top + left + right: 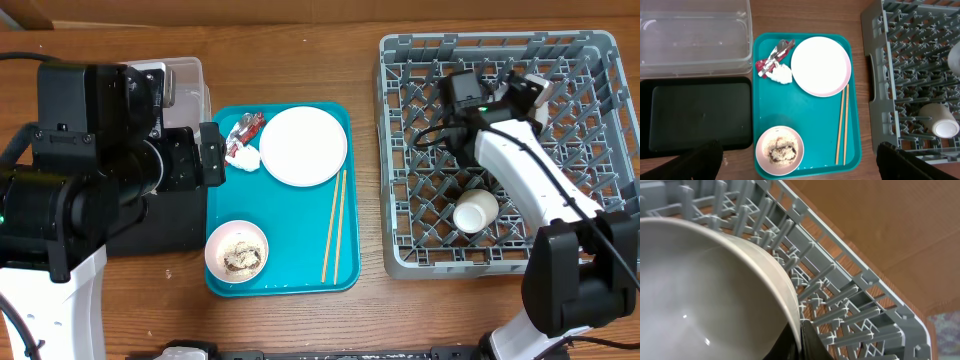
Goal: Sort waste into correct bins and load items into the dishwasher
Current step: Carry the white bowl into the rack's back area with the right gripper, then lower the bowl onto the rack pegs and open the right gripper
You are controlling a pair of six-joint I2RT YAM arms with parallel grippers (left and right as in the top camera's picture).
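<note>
Next, my right gripper lets go of the white bowl among the grey dish rack's wires beyond the white cup (502,112).
My right gripper (801,340) is shut on the rim of the white bowl (700,290), which it holds tilted inside the grey dish rack (850,295). A white cup (476,211) lies on the rack floor. On the teal tray (300,260) sit the pink plate (303,146), the red-and-silver wrapper (243,130), the white napkin (246,158), the chopsticks (334,225) and a small bowl of rice and brown scraps (237,251). My left gripper (800,160) hangs open high above the tray's near end, holding nothing.
The clear tub (695,37) and the black tray (695,115) lie left of the teal tray, both with nothing inside. The rack's wall (872,75) stands just right of the teal tray. The left arm's body covers much of both bins in the overhead view.
</note>
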